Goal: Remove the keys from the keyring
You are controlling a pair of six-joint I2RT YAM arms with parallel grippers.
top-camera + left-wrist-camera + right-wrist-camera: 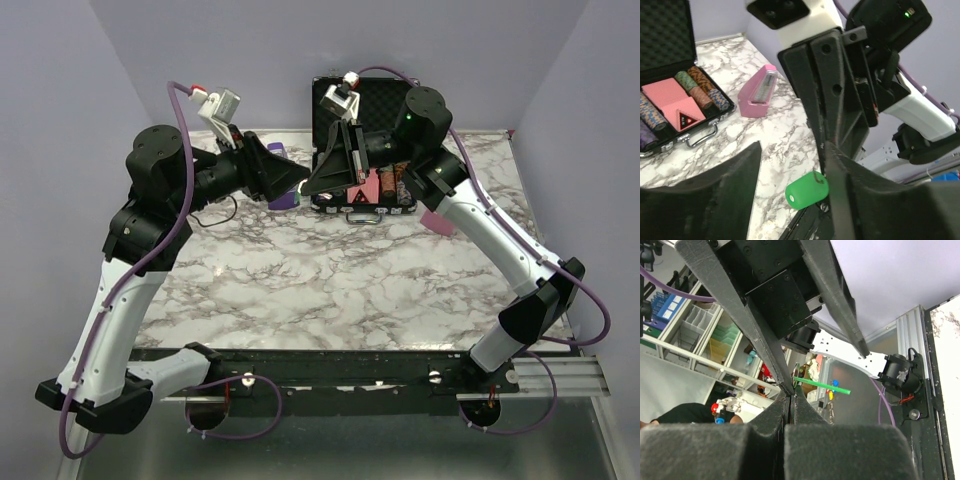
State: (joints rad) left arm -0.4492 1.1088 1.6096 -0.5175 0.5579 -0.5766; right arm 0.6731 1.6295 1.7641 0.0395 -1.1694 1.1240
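Note:
The green tag hangs between the open fingers of my left gripper, so next I back that gripper off first, then close it on the ring (pixel 796 372) beside my right gripper's fingers.
The keyring's bright green tag (pixel 806 190) hangs in the air between the fingers of my left gripper (pixel 792 165), next to its right finger and apart from the left one. In the right wrist view the tag shows edge-on as a thin green strip (pixel 822 385), with the thin metal ring (pixel 798 373) at the tips of my right gripper (pixel 789 399). That gripper is shut on the ring. My left gripper (pixel 826 371) is open around that spot. The two grippers meet above the table's back middle: left gripper (pixel 290 178), right gripper (pixel 318 182). I cannot make out the keys.
An open black poker-chip case (pixel 375 95) with chips and pink cards stands at the back, just behind the grippers; it also shows in the left wrist view (pixel 670 30). A pink metronome-shaped object (pixel 757 92) stands beside it. A small purple object (pixel 283 199) lies under the left gripper.

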